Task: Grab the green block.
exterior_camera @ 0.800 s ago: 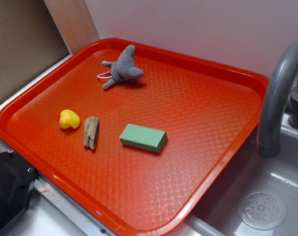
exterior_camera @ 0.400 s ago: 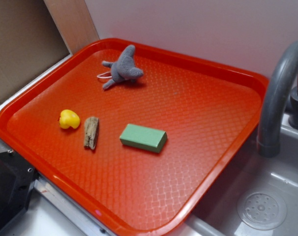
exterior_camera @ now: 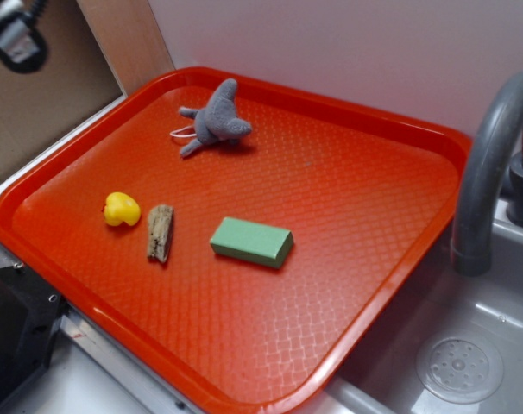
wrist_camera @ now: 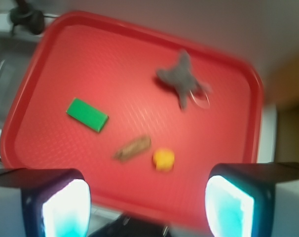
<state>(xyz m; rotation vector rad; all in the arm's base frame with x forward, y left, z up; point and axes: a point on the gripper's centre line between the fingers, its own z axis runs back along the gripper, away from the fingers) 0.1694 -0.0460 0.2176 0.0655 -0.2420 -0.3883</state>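
Observation:
The middle of the long sides [exterior_camera: 255,242] [wrist_camera: 88,115] of the green block is the next place my gripper will go down to and close, across the block's narrow width.
The green block [exterior_camera: 252,241] lies flat near the middle of the red tray [exterior_camera: 365,112], right of the brown wood piece [exterior_camera: 160,232]. In the wrist view the green block [wrist_camera: 87,114] shows at the left of the tray, blurred. My gripper [wrist_camera: 147,207] is high above the tray's near edge, far from the block. Its two fingers [wrist_camera: 65,210] stand wide apart with nothing between them. In the exterior view only a dark part of the arm [exterior_camera: 15,39] shows at the top left corner.
A yellow rubber duck [exterior_camera: 121,209] lies left of the wood piece. A grey plush toy [exterior_camera: 215,119] lies at the tray's far side. A grey faucet [exterior_camera: 490,164] and sink [exterior_camera: 460,366] stand to the right. A wall runs behind.
A dark part of the arm has come into the exterior view at the top left corner. The things on the tray have not moved.

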